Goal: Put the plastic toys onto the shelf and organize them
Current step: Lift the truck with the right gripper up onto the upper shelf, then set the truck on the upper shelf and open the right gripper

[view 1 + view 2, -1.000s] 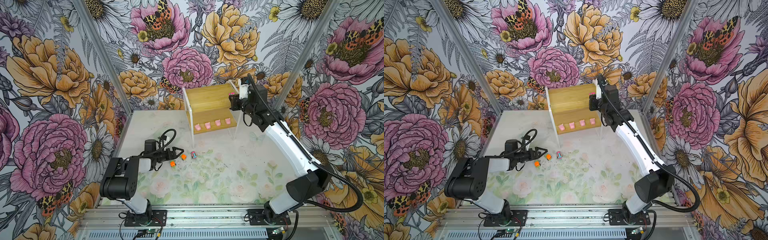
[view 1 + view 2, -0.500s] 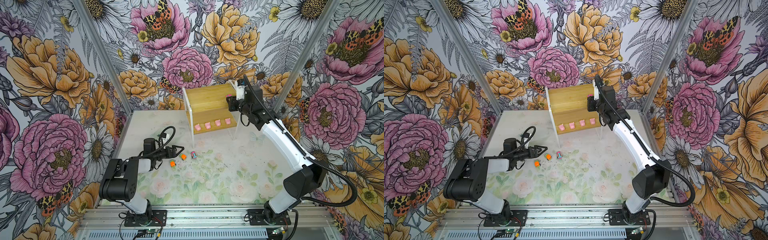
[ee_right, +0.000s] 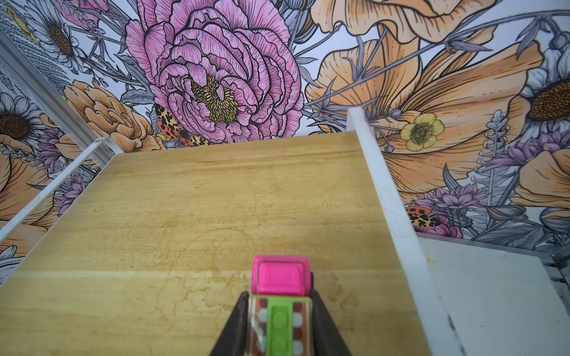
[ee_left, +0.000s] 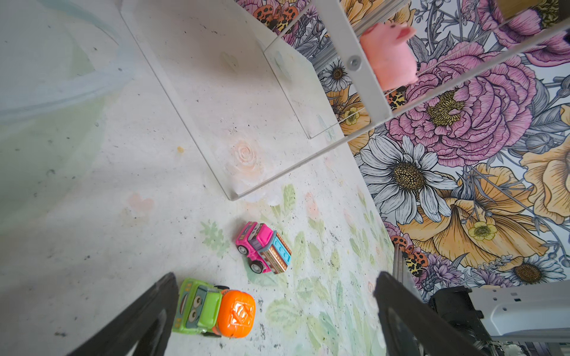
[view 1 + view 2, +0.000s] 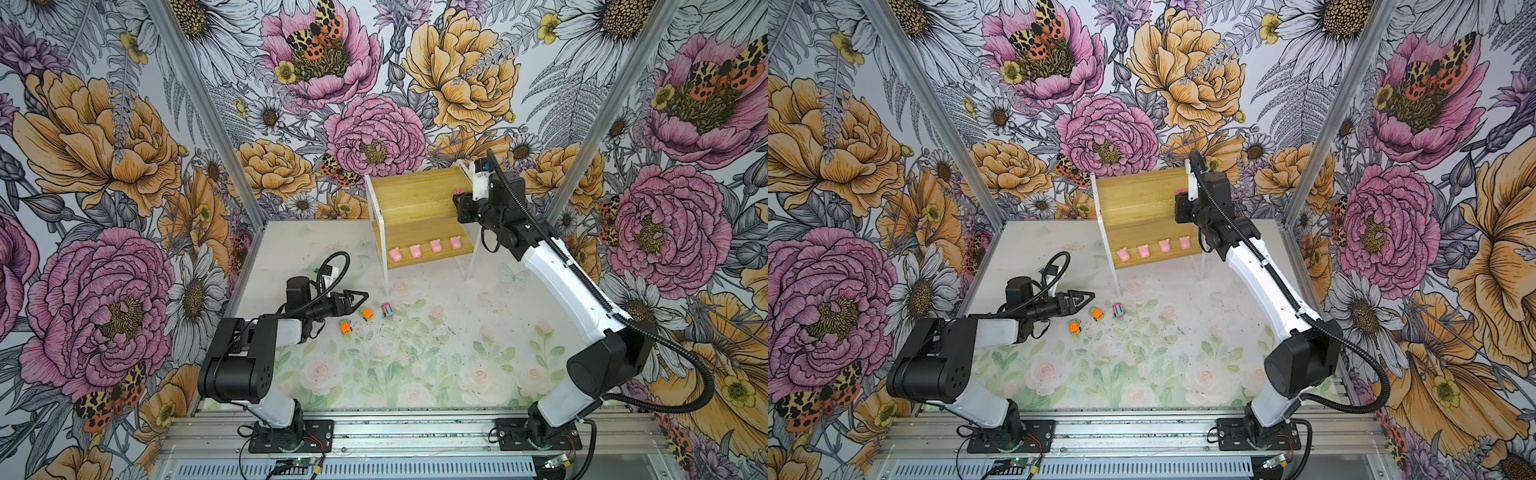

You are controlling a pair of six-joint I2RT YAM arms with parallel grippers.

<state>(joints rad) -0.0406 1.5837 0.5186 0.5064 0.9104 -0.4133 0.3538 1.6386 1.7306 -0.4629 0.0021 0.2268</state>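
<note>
Next, my right gripper lets go of the pink car on the front of the upper board (image 5: pixel 456 198) (image 3: pixel 277 317), close to the white rail at the side.
The shelf (image 5: pixel 415 199) (image 5: pixel 1138 195) stands at the back, and several pink pigs (image 5: pixel 435 246) (image 5: pixel 1163 246) line its lower board. My right gripper (image 3: pixel 280 297) is shut on a pink car with a green top (image 3: pixel 279 277) (image 5: pixel 457 192) (image 5: pixel 1179 191), low over the right end of the upper board (image 3: pixel 200 200). On the floor lie two orange-and-green cars (image 5: pixel 345 327) (image 5: pixel 366 312) (image 5: pixel 1074 326) (image 5: pixel 1096 313) and a pink car with a turquoise top (image 5: pixel 387 309) (image 5: pixel 1118 310) (image 4: pixel 263 248). My left gripper (image 5: pixel 353 297) (image 5: pixel 1081 300) (image 4: pixel 276 277) hangs open beside them, one finger next to an orange-and-green car (image 4: pixel 216 311).
The shelf's white legs (image 5: pixel 384 266) (image 4: pixel 364 71) stand just beyond the floor cars, and a pig (image 4: pixel 388 58) shows past the frame. The white side rail (image 3: pixel 388 197) borders the upper board beside the held car. Floral walls close in at the back and both sides.
My right gripper has lowered the pink car a little toward the upper board. The left gripper has risen slightly beside the floor cars.
</note>
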